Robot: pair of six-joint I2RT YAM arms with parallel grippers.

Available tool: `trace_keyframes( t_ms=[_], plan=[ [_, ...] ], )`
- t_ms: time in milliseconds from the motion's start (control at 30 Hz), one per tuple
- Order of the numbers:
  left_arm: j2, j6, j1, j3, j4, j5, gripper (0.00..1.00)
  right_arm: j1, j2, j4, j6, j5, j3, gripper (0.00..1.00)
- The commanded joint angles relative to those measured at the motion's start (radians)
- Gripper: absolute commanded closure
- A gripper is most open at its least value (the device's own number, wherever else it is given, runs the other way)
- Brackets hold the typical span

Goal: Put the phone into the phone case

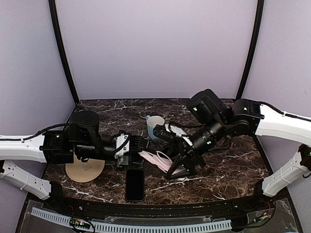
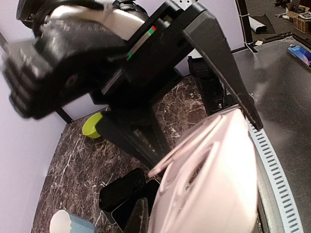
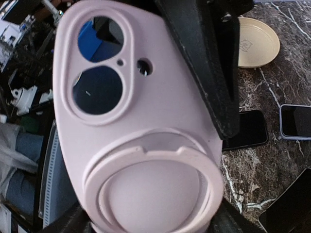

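The robot's left gripper holds the case at its camera end, so it should take the long edge (image 3: 218,151) near the ring before the right gripper frees itself.
The pale pink phone case (image 1: 158,159) hangs in the air between both grippers, above the table's middle. My right gripper (image 1: 181,170) is shut on it across its width; the case's back, with its camera cut-outs and ring, fills the right wrist view (image 3: 146,121). My left gripper (image 1: 137,147) holds the case's left end, and the case fills the lower right of the left wrist view (image 2: 214,184). The black phone (image 1: 134,184) lies flat on the table near the front edge, below the case, untouched. It also shows in the right wrist view (image 3: 248,130).
A white and blue cup (image 1: 155,127) stands behind the grippers. A tan disc (image 1: 85,170) lies under the left arm. A second phone with a pale rim (image 3: 295,121) lies beside the black one. A yellow-green bowl (image 2: 92,125) sits further off.
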Motion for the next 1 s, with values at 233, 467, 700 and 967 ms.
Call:
trace_keyframes(
  t_ms=[233, 467, 700, 967],
  plan=[
    [0.105, -0.337, -0.005, 0.234, -0.351, -0.119, 1.0, -0.002, -0.15, 0.09, 0.08, 0.496, -0.066, 0.02],
    [0.144, -0.393, -0.004, 0.311, -0.466, -0.083, 1.0, 0.011, -0.122, 0.178, 0.08, 0.426, -0.075, 0.34],
    [0.155, -0.422, -0.001, 0.314, -0.463, -0.05, 1.0, 0.014, -0.122, 0.235, 0.141, 0.444, -0.107, 1.0],
    [-0.038, -0.757, 0.006, -0.091, 0.203, -0.138, 0.14, -0.042, -0.246, 0.859, 0.443, 0.151, -0.393, 1.0]
  ],
)
